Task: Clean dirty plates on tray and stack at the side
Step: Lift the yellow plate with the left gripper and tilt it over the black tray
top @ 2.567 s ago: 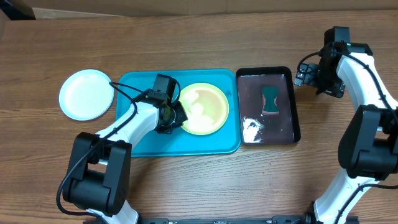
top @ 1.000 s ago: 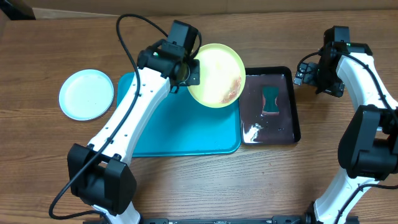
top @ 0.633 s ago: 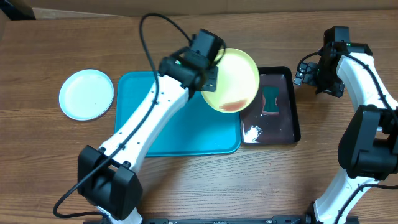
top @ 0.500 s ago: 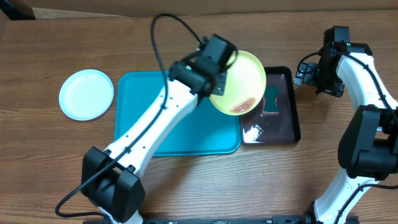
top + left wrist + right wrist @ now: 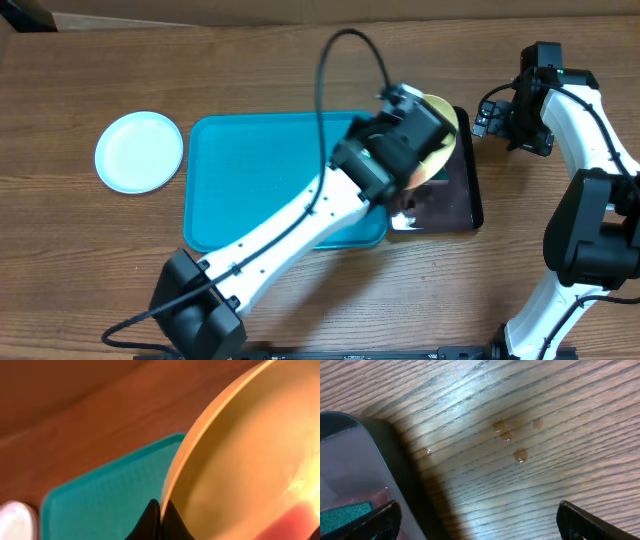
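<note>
My left gripper will let go of the yellow-green plate on top of the white plate [image 5: 140, 152] [image 5: 11, 528], next to the turquoise tray.
My left gripper [image 5: 160, 519] is shut on the rim of the yellow-green plate [image 5: 240, 465] and holds it tilted over the black tray [image 5: 468, 200]; in the overhead view only the plate's edge [image 5: 445, 125] shows past the arm. A reddish-brown smear [image 5: 295, 520] sits on the plate's face. The turquoise tray [image 5: 260, 170] lies bare in the middle of the table. A white plate [image 5: 139, 151] rests on the wood left of it. My right gripper [image 5: 479, 517] is open and empty above the wood, just right of the black tray's corner [image 5: 365, 460]. The white plate is in view.
The black tray holds dark water and a green sponge [image 5: 345, 512], mostly hidden under my left arm in the overhead view. A few water drops [image 5: 512, 440] lie on the wood by the right gripper. A cardboard edge [image 5: 150, 20] runs along the back.
My left gripper lifted the yellow-green plate off the turquoise tray and carried it right, over the black tray, tilting it. The right arm has not moved.
</note>
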Motion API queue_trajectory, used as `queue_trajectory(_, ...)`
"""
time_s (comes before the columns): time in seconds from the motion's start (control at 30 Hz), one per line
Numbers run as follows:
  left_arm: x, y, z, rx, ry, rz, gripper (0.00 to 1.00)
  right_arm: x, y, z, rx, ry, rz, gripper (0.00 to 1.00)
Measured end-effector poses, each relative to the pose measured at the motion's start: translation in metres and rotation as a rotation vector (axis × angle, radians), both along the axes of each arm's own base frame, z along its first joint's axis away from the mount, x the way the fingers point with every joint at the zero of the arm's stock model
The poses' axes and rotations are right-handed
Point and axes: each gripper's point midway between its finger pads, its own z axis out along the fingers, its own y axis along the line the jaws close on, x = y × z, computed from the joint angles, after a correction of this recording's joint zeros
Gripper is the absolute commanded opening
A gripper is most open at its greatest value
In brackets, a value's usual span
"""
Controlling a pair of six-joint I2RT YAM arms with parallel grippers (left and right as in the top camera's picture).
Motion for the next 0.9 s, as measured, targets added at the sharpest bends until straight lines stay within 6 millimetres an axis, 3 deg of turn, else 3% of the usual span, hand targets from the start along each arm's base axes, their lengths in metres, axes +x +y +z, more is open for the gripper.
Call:
queue_trajectory(0.23, -0.012, -0.02, 0.025, 0.125, -0.151, -0.058, 0.04, 0.0, 0.0, 0.0, 0.0, 0.0, 0.0, 1.0)
queue_trajectory(0.63, -0.021, -0.023, 0.053, 0.311, -0.294, -0.067, 0.05, 0.0, 0.0, 0.0, 0.0, 0.0, 0.0, 1.0)
queue_trajectory(0.9, -0.021, -0.027, 0.061, 0.325, -0.332, -0.07, 0.04, 0.0, 0.0, 0.0, 0.0, -0.001, 0.0, 1.0)
